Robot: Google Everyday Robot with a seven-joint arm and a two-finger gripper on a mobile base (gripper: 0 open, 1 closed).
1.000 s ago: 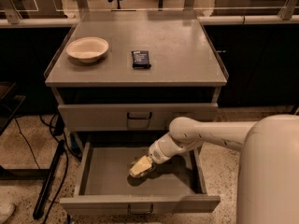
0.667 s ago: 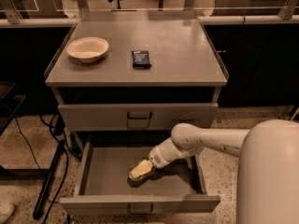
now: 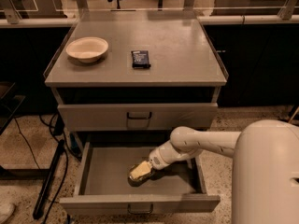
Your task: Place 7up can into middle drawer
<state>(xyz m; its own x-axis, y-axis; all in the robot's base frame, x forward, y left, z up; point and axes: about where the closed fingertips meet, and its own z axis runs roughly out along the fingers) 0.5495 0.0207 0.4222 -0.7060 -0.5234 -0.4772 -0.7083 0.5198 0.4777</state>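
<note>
Next, my gripper sets the 7up can down and lets it go on the middle drawer's bottom point(image 3: 141, 177), near its centre, straight behind the front handle.
The middle drawer point(image 3: 93, 171) is pulled out below the shut upper drawer point(image 3: 138, 115) of the grey cabinet. My arm reaches in from the right. My gripper point(image 3: 145, 168) is inside the open drawer, shut on the 7up can point(image 3: 139, 172). The pale can lies tilted at the gripper's tip, low over the drawer floor near its middle, with a dark shadow under it.
On the cabinet top stand a pale bowl point(image 3: 87, 49) at the left and a flat black packet point(image 3: 140, 59) near the middle. Cables and a dark stand point(image 3: 49, 181) lie on the floor left of the drawer. My white arm point(image 3: 268, 171) fills the lower right.
My gripper has moved slightly lower into the drawer with the can still in it. The drawer, bowl and packet have not moved.
</note>
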